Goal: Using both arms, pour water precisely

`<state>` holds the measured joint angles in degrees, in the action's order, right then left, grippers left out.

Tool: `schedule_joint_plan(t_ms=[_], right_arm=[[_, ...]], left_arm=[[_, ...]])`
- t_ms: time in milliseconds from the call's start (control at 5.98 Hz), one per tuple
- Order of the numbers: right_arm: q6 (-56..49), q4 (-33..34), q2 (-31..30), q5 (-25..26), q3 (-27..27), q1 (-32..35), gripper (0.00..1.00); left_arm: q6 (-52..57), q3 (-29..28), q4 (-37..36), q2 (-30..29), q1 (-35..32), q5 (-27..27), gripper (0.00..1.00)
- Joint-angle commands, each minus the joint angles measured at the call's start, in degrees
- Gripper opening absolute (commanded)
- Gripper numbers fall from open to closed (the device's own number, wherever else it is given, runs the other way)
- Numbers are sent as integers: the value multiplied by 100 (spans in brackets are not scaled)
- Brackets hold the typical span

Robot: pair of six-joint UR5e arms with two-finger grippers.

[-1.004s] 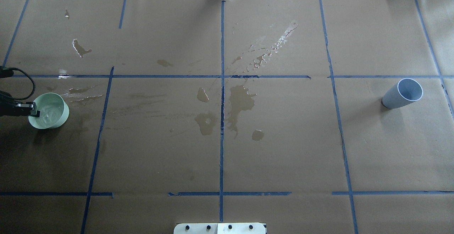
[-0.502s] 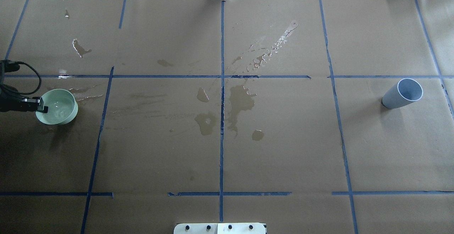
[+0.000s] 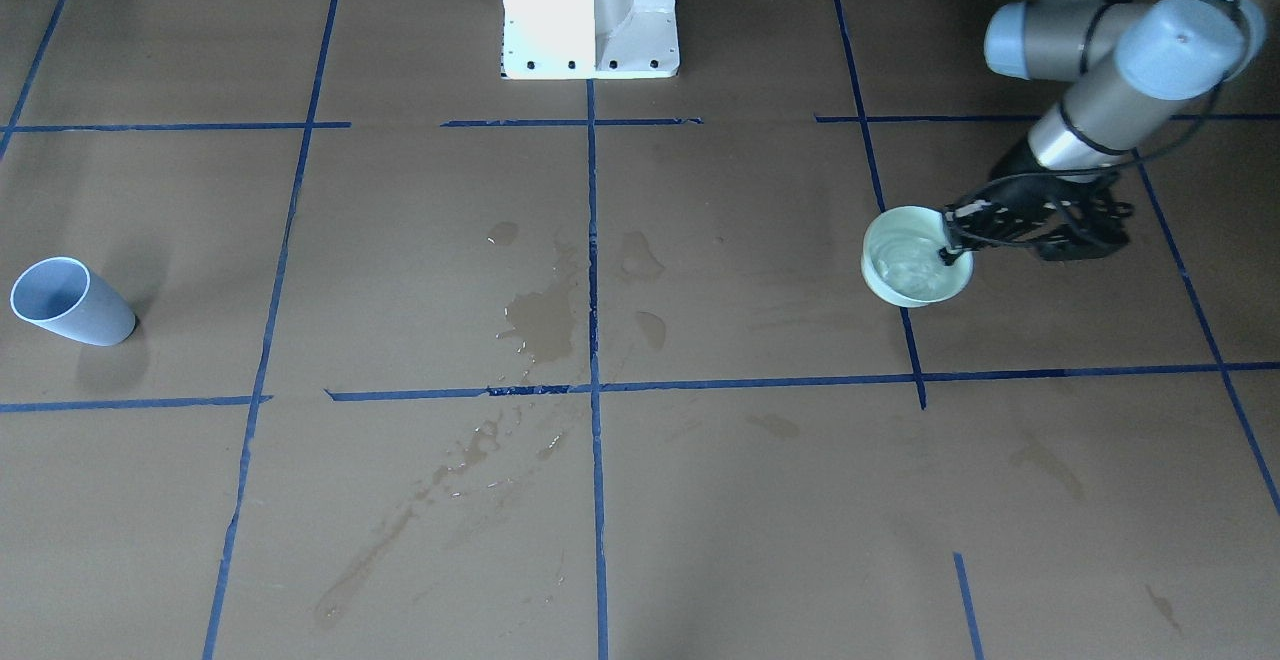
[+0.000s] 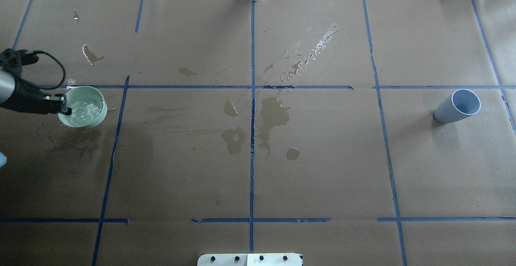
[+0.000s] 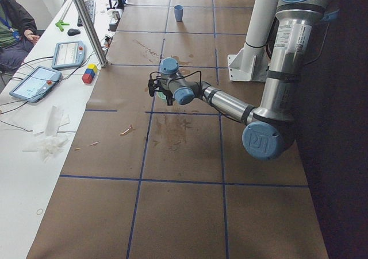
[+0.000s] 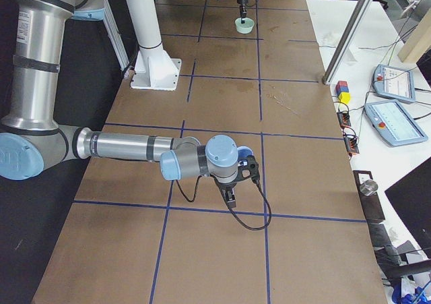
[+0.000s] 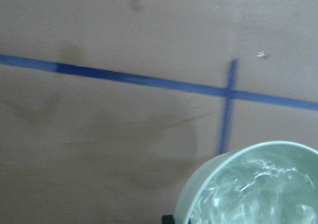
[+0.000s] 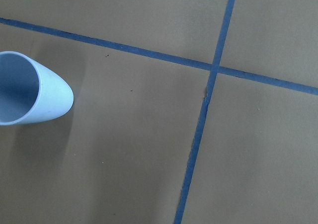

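Next, my left gripper releases the pale green cup on the middle blue tape line (image 3: 591, 274) between the spilled water puddles.
My left gripper (image 4: 64, 105) is shut on the rim of a pale green cup (image 4: 85, 115), one finger inside it, and holds it upright above the brown paper at the table's left. Water (image 4: 82, 108) ripples inside the cup. The front-facing view shows the same grip (image 3: 950, 245) on the cup (image 3: 905, 290). The left wrist view shows the cup's wall (image 7: 208, 194) and the shiny water (image 7: 263, 194). A blue-grey cup (image 4: 457, 107) stands empty at the far right and also shows in the right wrist view (image 8: 30, 87). My right gripper (image 6: 232, 195) hangs near it; I cannot tell whether it is open or shut.
Spilled water puddles (image 4: 274, 113) and splashes (image 4: 306, 58) lie across the middle of the paper. Blue tape lines (image 4: 252, 137) divide the table. The white pedestal (image 3: 590, 10) stands at the robot's side. Tablets (image 5: 34, 81) and small blocks (image 5: 89, 73) lie beyond the far edge.
My left gripper has carried the green cup to the right and away from the robot. The water ripples more. The blue-grey cup has not moved.
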<state>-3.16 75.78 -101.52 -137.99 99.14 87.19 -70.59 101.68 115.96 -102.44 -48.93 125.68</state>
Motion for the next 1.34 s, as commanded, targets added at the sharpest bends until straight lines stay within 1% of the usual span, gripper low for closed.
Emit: schedule_joint_plan(t_ms=[0,167,335,502,669,837,1004,1171], right_arm=[[0,-2,0,9,0,0,100],[0,-2,0,0,0,0,100],[0,-2,0,0,0,0,100],[0,-2,0,0,0,0,100],[0,6,0,0,0,0,100],[0,6,0,0,0,0,100],[0,6,0,0,0,0,100],[0,-2,0,0,0,0,100]], left_arm=[[-1023,-77,-605,-1114,803,-496,0],[-1418,-435,-940,-1807,1302,-979,0],[-1770,-969,-900,-2345,1455,-1150,0],[-1948,-1296,-882,-2681,1605,-1247,0],[-1984,-1456,-856,-2815,1806,-1544,0],[-1985,-1493,-847,-2825,1904,-1703,0],[-1985,-1536,-847,-2834,1966,-1705,1],[-1976,-1650,-838,-2895,2019,-1818,4]])
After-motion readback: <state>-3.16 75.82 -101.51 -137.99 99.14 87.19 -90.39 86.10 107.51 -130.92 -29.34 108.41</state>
